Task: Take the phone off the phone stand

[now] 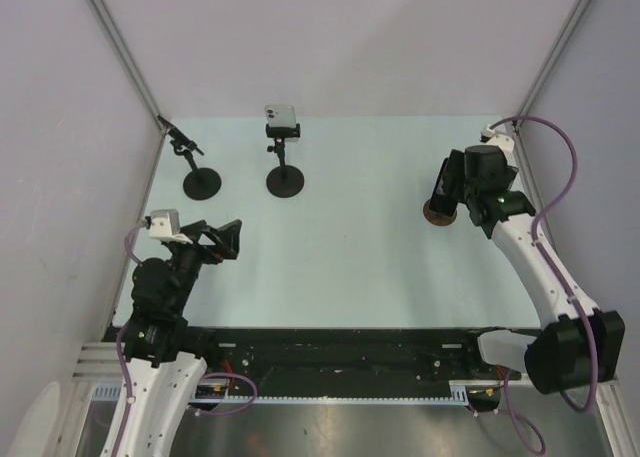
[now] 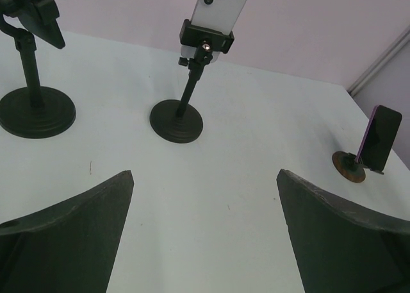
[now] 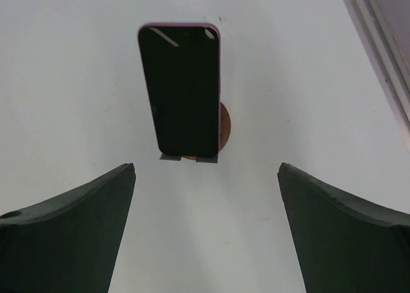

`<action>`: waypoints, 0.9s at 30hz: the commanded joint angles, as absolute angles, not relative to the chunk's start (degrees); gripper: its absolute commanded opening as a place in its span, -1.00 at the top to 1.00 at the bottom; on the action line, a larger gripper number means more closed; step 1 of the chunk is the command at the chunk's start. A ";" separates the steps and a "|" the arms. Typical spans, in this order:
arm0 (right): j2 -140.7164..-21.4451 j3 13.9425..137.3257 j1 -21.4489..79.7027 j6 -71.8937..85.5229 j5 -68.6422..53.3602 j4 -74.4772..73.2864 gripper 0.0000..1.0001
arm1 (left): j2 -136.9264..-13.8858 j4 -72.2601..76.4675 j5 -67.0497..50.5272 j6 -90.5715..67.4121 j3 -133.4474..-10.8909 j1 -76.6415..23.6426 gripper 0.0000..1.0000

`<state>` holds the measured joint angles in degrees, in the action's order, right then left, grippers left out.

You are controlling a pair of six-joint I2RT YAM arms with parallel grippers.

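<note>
The dark phone sits on the brown round stand. I need to close my right gripper around its middle, on the long edges of the dark phone (image 1: 446,188) (image 3: 184,94), to lift it from the stand.
A white phone (image 2: 221,8) is clamped upright in a black stand (image 2: 176,120) at the back of the table; both also show in the top view, the phone (image 1: 281,120) above its stand (image 1: 285,181). A dark phone with a pink edge (image 3: 182,88) leans on a small brown round stand (image 3: 223,127) at the right, also in the left wrist view (image 2: 379,138). My right gripper (image 3: 205,171) is open and empty, just short of this phone, jaws wide on either side. My left gripper (image 2: 205,174) is open and empty, well short of the white phone.
A second black stand (image 1: 200,183) with an empty clamp stands left of the white phone's stand, also in the left wrist view (image 2: 35,110). White walls with metal frame posts (image 1: 125,52) close in the table on three sides.
</note>
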<state>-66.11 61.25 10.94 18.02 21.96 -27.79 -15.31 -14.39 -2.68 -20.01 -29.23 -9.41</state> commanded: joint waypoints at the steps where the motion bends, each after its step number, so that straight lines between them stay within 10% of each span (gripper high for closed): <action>1: -71.97 65.65 9.76 18.81 23.74 -29.71 -0.99 | -15.11 -14.41 -1.32 -19.51 -28.56 -11.25 -1.00; 27: -88.68 68.11 7.21 20.92 17.49 -12.83 -1.00 | -17.49 -14.68 -0.97 -19.69 -28.74 -18.72 -1.00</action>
<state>-87.24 65.21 6.87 19.99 17.41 -16.56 -16.64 -14.79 -1.45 -19.94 -28.86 -17.82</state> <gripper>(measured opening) 0.995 0.996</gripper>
